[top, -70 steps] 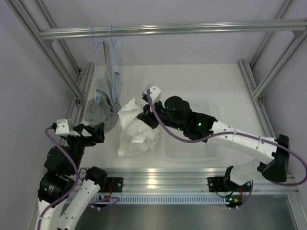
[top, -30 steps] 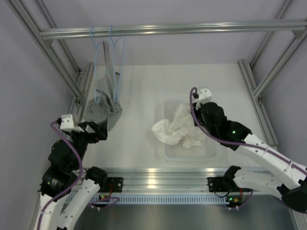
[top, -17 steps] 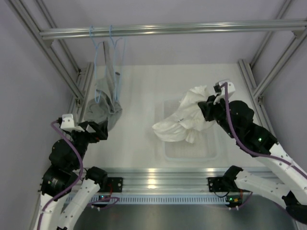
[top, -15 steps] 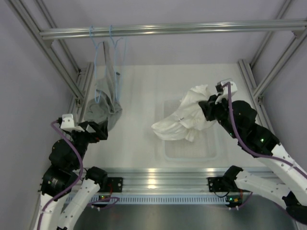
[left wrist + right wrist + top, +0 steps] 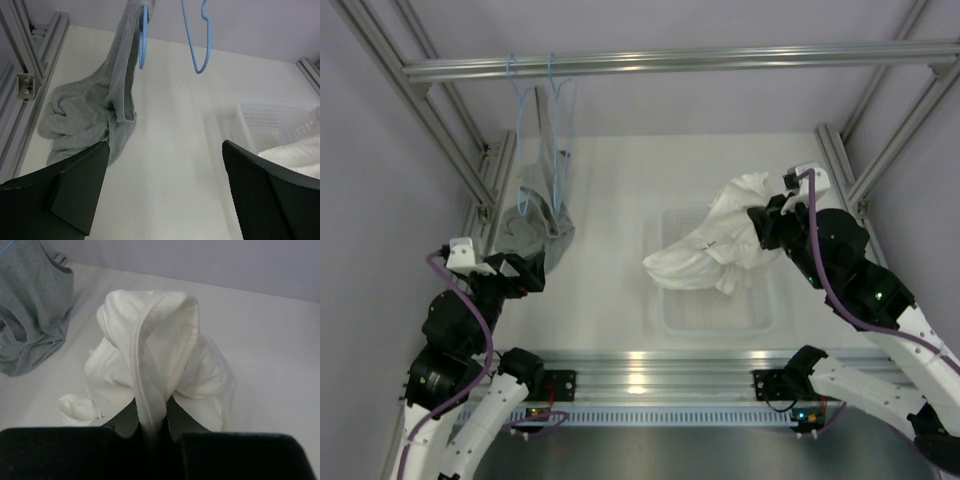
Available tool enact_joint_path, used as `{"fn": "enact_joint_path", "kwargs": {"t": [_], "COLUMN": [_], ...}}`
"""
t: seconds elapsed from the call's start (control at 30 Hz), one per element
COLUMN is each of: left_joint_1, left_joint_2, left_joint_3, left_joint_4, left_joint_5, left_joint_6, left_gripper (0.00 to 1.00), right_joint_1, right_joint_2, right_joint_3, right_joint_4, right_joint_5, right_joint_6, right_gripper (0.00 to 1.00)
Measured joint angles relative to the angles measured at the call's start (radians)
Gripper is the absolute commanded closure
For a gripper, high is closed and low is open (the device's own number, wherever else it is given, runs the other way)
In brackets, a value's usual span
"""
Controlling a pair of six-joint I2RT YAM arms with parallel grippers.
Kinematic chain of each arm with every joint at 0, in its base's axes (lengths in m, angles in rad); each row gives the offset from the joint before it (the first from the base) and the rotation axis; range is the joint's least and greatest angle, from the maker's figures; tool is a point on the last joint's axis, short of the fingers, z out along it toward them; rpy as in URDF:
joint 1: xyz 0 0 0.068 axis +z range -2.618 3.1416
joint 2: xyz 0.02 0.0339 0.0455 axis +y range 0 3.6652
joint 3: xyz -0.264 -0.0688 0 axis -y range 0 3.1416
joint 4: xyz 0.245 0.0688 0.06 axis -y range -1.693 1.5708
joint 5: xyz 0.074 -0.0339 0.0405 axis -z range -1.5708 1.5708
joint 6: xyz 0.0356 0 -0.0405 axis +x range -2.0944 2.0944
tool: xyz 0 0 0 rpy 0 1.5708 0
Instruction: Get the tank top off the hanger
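The robot's right gripper needs to release the white tank top on the bottom of the clear plastic basket [image 5: 706, 275]. The tank top now hangs bunched above the basket.
The white tank top [image 5: 715, 245] hangs bunched from my right gripper [image 5: 765, 222], above the clear plastic basket [image 5: 712, 312]. In the right wrist view my right gripper [image 5: 152, 422] is shut on a folded white strap of the tank top [image 5: 155, 355]. Two light-blue hangers hang from the top rail at the back left: the bare hanger [image 5: 563, 135] and one [image 5: 523, 150] carrying the grey garment [image 5: 532, 228]. In the left wrist view the bare hanger [image 5: 196, 40] hangs right of the grey one. My left gripper [image 5: 525, 272] is open and empty, near the grey garment's lower end.
The grey garment [image 5: 97, 117] trails from its hanger onto the table at the left. The basket [image 5: 272, 122] stands right of centre. Aluminium frame posts [image 5: 470, 170] line both sides, and a rail [image 5: 680, 62] crosses the back.
My right gripper has carried the tank top from beside the grey garment rightwards and up, over the basket. The left arm has barely moved.
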Motion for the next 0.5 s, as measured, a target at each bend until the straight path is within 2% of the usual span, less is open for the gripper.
{"fn": "enact_joint_path", "kwargs": {"t": [0.5], "left_joint_1": [0.0], "left_joint_2": [0.005], "left_joint_3": [0.0], "left_joint_4": [0.0], "left_joint_5": [0.013], "left_joint_6": [0.0], "left_gripper": [0.01], "right_joint_1": [-0.049], "right_joint_2": [0.008], "right_joint_3": [0.016], "right_joint_4": [-0.022], "right_joint_5": [0.03], "right_joint_6": [-0.005], "right_gripper": [1.0]}}
